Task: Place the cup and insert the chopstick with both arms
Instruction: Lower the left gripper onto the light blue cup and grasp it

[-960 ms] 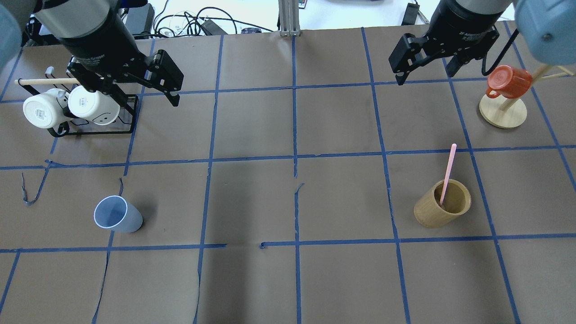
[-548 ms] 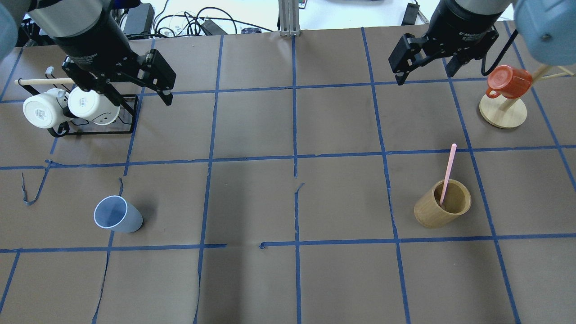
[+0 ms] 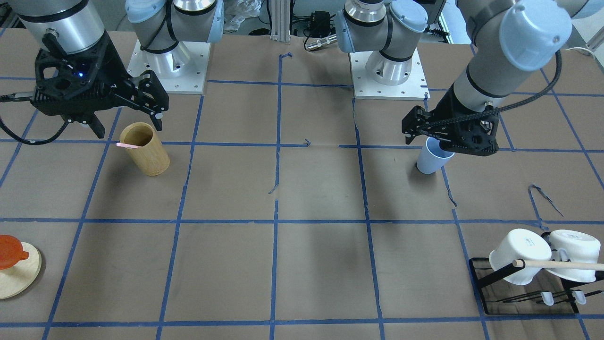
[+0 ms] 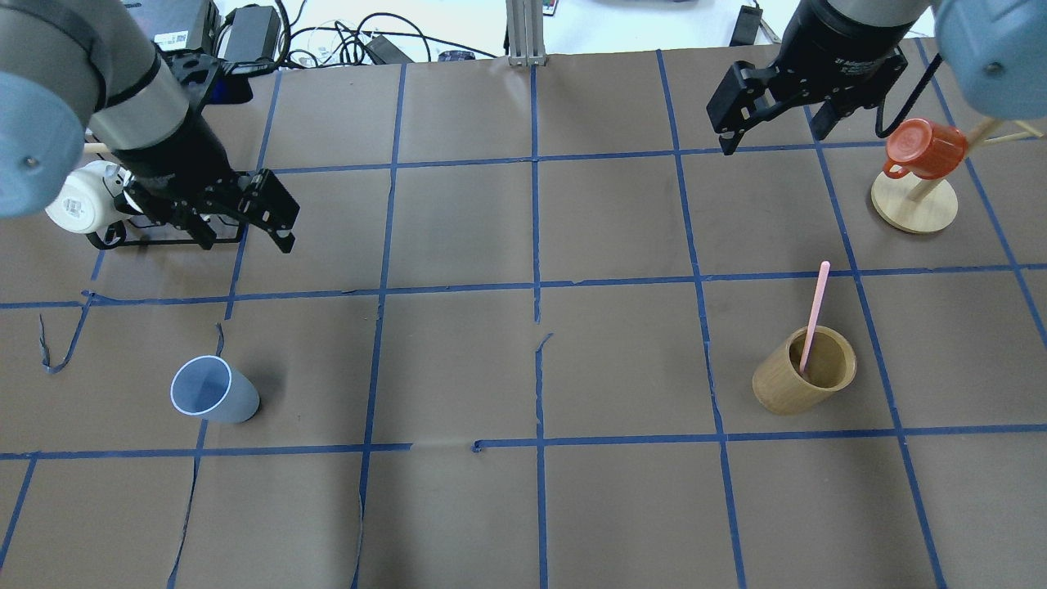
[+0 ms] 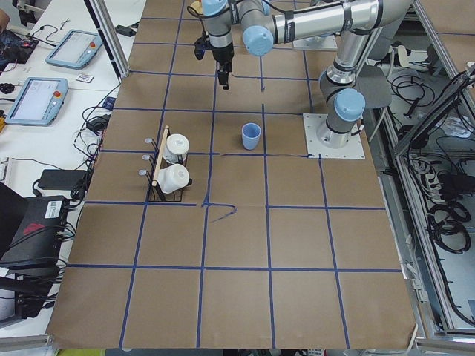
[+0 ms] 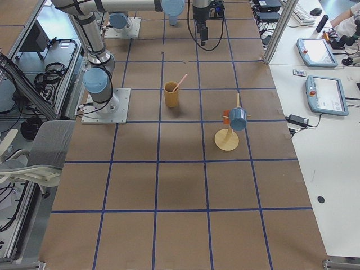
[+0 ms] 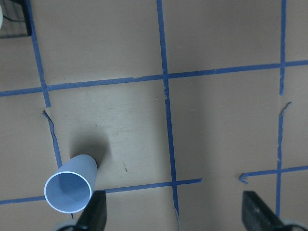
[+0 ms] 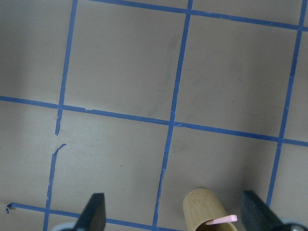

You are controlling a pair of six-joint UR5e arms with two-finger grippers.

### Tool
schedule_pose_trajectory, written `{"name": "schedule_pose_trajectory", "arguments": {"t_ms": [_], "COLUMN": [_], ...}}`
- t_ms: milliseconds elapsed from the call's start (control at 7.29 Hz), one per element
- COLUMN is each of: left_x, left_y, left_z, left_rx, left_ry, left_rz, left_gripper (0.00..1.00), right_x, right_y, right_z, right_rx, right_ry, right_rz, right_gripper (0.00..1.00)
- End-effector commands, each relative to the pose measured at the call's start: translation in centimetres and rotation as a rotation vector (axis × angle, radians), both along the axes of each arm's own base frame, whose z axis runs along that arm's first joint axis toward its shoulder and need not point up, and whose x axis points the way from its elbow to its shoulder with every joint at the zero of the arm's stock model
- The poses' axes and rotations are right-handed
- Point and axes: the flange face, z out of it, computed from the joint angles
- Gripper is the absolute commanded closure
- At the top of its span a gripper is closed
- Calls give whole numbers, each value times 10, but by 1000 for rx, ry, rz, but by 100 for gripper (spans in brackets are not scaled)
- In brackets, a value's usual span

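Note:
My left gripper is to grab the light blue cup next by the cup's rim (image 3: 427, 142) (image 7: 91, 193), on the side that faces the tan wooden cylinder.
The light blue cup (image 4: 214, 390) stands upright on the table's left side, also seen in the front view (image 3: 429, 163) and the left wrist view (image 7: 70, 189). The pink chopstick (image 4: 814, 315) leans inside a tan wooden cylinder (image 4: 803, 370) on the right side, also seen in the right wrist view (image 8: 221, 220). My left gripper (image 4: 245, 241) is open and empty, held above the table between the mug rack and the cup. My right gripper (image 4: 773, 139) is open and empty, high at the far right, beyond the cylinder.
A black rack (image 4: 176, 237) with two white mugs (image 3: 519, 257) and a long wooden dowel (image 3: 561, 264) stands at the far left. A red mug (image 4: 924, 147) hangs on a wooden stand (image 4: 914, 204) at the far right. Blue tape lines grid the brown table.
My left arm has moved from over the mug rack toward the near side, closer to the blue cup, with the gripper still open. The right arm has not moved.

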Motion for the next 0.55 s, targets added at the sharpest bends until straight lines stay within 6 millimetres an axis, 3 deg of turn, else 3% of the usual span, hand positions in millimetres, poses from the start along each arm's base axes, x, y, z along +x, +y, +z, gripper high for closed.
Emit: {"name": "schedule_pose_trajectory", "arguments": {"t_ms": [0,411], "left_x": [72,61], "left_y": [27,60], "left_z": [-69,-112], "left_rx": [69,162], "left_ry": [-10,4], "left_rz": [-1,94], "left_gripper": [0,0], "right_x": [-1,-4], "right_y": [0,1], "right_z": [0,-1], "right_rx": [1,2], "right_ry": [2,20], "right_rz": [-2,27], "right_gripper": [0,0]}}
